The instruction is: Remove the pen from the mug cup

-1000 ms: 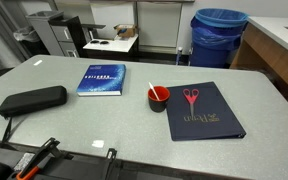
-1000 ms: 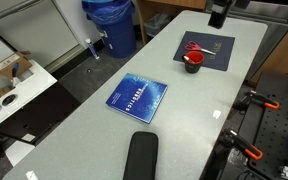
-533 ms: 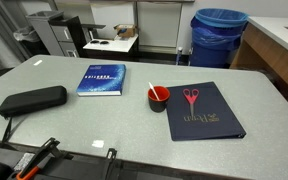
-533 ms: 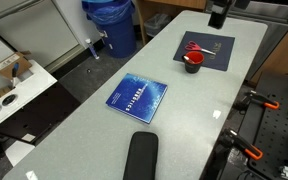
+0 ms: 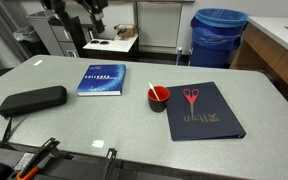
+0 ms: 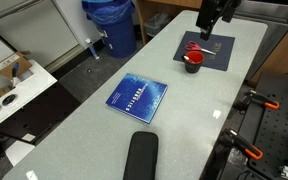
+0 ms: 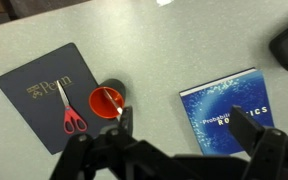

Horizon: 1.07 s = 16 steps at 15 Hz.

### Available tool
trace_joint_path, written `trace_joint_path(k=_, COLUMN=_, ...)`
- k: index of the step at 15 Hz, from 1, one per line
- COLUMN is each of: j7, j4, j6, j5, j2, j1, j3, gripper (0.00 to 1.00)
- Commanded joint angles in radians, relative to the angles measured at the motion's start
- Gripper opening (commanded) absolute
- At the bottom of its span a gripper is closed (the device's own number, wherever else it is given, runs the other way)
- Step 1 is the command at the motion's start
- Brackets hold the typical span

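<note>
The whitish pen's top end (image 5: 152, 86) (image 7: 119, 110) sticks out over the red mug cup's rim. My gripper will go there next and close on it.
The small red mug cup (image 5: 158, 97) stands on the grey table beside a dark blue folder. It also shows in the exterior view (image 6: 193, 61) and in the wrist view (image 7: 107, 101). The whitish pen (image 5: 152, 88) leans inside it, its top sticking out over the rim; the wrist view shows the pen (image 7: 112, 102) lying across the mug's inside. My gripper (image 7: 184, 135) is open and empty, high above the table between the mug and a blue book. In an exterior view the gripper (image 6: 208, 27) hangs above the mug.
Red-handled scissors (image 5: 191, 97) lie on the dark blue folder (image 5: 212, 122). A blue book (image 5: 102, 80) and a black case (image 5: 32, 100) lie further along the table. A big blue bin (image 5: 219, 35) stands behind the table.
The arm has moved: it now shows at the top of one exterior view and hangs lower above the mug in the other. Mug, pen and the other objects have not moved.
</note>
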Motion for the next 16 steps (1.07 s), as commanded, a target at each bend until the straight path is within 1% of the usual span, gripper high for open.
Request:
trace_joint_path(k=1, j7=0.058, j4=0.002, j6=0.176, j5=-0.105, j2=0.213, j1=-0.075, j3=-0.013, gripper=1.00)
trace_joint_path(k=2, j7=0.072, j4=0.006, j6=0.215, j5=-0.123, j2=0.267, j1=-0.088, j3=-0.020, gripper=1.00)
trace_joint_path(k=4, j7=0.102, j4=0.029, j6=0.226, j5=-0.142, j2=0.337, j1=-0.102, j3=-0.037, gripper=1.00)
trace_joint_path(k=5, j7=0.055, j4=-0.009, j6=0.200, j5=-0.109, j2=0.258, j1=-0.069, j3=-0.047, gripper=1.00)
trace_joint_path(k=7, j7=0.067, j4=0.007, j6=0.214, j5=-0.117, j2=0.320, j1=-0.072, j3=-0.062, gripper=1.00)
trace_joint_path(k=11, j7=0.070, j4=0.025, j6=0.214, j5=-0.117, j2=0.336, j1=-0.071, j3=-0.065, gripper=1.00)
trace_joint_path(k=12, j7=0.087, j4=0.038, j6=0.228, j5=-0.157, j2=0.371, j1=-0.077, j3=-0.058, gripper=1.00)
trace_joint_path(k=13, j7=0.110, j4=0.065, j6=0.250, j5=-0.186, j2=0.431, j1=-0.086, j3=-0.058, gripper=1.00)
trace_joint_path(k=14, j7=0.109, j4=0.083, j6=0.265, j5=-0.202, j2=0.472, j1=-0.089, j3=-0.064, gripper=1.00)
trace_joint_path(k=16, j7=0.180, j4=0.132, j6=0.311, j5=-0.251, j2=0.571, j1=-0.095, j3=-0.082, gripper=1.00)
